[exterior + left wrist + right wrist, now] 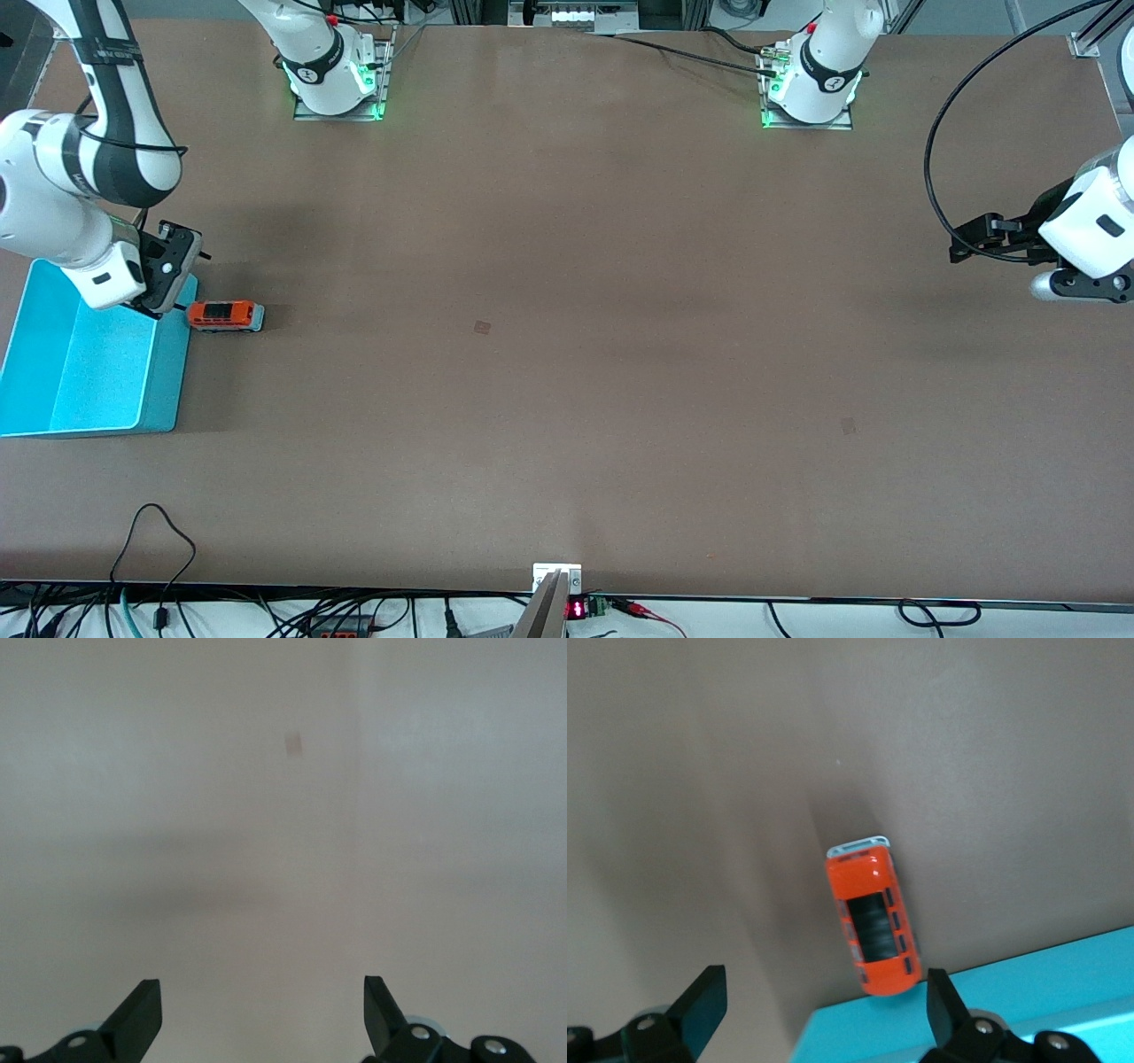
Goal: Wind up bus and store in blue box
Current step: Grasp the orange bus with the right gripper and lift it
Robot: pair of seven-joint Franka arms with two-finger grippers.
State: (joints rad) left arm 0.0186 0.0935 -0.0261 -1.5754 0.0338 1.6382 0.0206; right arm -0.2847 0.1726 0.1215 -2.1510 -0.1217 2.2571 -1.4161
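Next, I move my right gripper to the orange-red bus beside the blue box and close it across the bus's black roof panel [221, 312] [872, 923].
The orange-red bus [225, 315] stands on the table right beside the blue box [53, 372], at the right arm's end of the table. In the right wrist view the bus [873, 923] lies just past the box's rim [1028, 992]. My right gripper [158, 301] is open and empty, over the box's wall next to the bus; its fingertips [704, 997] frame the box's corner. My left gripper [970, 241] is open and empty, waiting in the air over the left arm's end of the table; its fingertips [142, 1010] show over bare table.
The brown table [567, 354] is bare across its middle. Cables and a small red display [576, 609] lie along the edge nearest the front camera. The arm bases [337, 80] stand at the farthest edge.
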